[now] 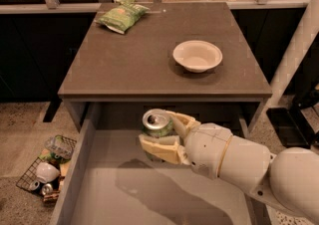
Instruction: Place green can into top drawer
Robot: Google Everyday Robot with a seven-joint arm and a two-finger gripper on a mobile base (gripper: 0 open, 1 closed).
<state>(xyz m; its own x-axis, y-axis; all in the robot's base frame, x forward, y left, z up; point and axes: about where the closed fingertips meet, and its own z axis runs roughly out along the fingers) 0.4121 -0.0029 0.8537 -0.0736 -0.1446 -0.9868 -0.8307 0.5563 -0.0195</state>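
Observation:
Next, my gripper lets go of the green can on the drawer's grey bottom (pixel 145 171), a little off its middle toward the wire basket.
The green can (pixel 157 123), green with a silver top, is upright between the cream fingers of my gripper (pixel 164 134). The gripper is shut on it and holds it above the grey bottom of the open top drawer (pixel 129 194), near the drawer's back, just in front of the table's front edge. My white arm (pixel 259 169) reaches in from the lower right and covers the drawer's right part. The can's lower half is hidden by the near finger.
A white bowl (pixel 197 55) sits on the brown table (pixel 139 64) at the right. A crinkled green chip bag (pixel 121 16) lies at the table's back left. A wire basket (pixel 47 169) with small cans stands on the floor at the left. A white post (pixel 296 50) rises at the right.

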